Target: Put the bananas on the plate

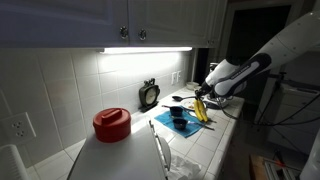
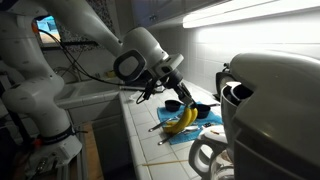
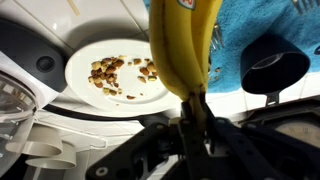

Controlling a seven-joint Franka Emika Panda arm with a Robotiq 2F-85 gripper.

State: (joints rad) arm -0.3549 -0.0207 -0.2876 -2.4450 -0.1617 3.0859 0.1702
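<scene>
Next, I let the bananas go from my gripper so that they lie across the brown crumbs on the white plate (image 1: 195, 102) (image 3: 114, 90), with their stem towards the plate's rim.
My gripper (image 3: 193, 113) is shut on the dark stem end of the bananas (image 3: 185, 40), a yellow bunch that stretches away from the jaws in the wrist view. The plate (image 3: 84, 55), white and round with brown crumbs on it, lies just left of the bananas, and the bunch overlaps its right rim. In both exterior views the gripper (image 1: 207, 88) (image 2: 176, 87) holds the bananas (image 1: 200, 109) (image 2: 182, 120) over the blue cloth (image 1: 185, 127) (image 2: 203, 131). I can make out the plate just behind the bananas in the first exterior view.
A black cup (image 3: 275, 65) (image 1: 178, 115) sits on the blue cloth right of the bananas. A red lidded pot (image 1: 112, 123) stands further along the counter. A large white appliance (image 2: 270, 100) fills the near side. A tiled wall runs behind the counter.
</scene>
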